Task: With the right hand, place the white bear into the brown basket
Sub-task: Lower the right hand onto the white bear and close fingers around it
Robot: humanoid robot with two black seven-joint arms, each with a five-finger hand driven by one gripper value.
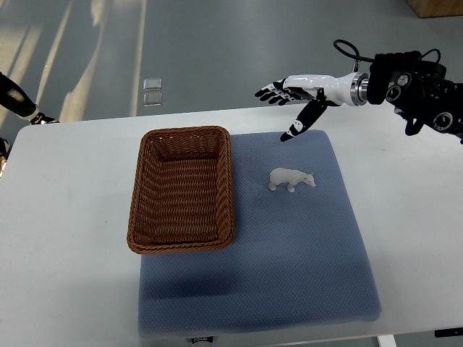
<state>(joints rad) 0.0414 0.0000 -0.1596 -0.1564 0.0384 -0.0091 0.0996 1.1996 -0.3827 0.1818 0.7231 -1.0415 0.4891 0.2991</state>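
Next, my right gripper grips the middle of the white bear's body (289, 176), with its fingers and thumb on opposite sides of the bear's back.
A small white bear (292, 179) stands on the blue mat (304, 260), right of the brown wicker basket (182, 189). The basket is empty. My right hand (289, 101) is raised over the far edge of the mat, beyond the bear and apart from it. Its fingers are spread and hold nothing, the thumb pointing down toward the mat. My left arm (18, 101) shows only at the far left edge, by the table corner.
The white table (65, 231) carries the mat, with the basket resting partly on the mat's left side. Grey floor lies beyond the far table edge, with a small clear object (152, 92) on it.
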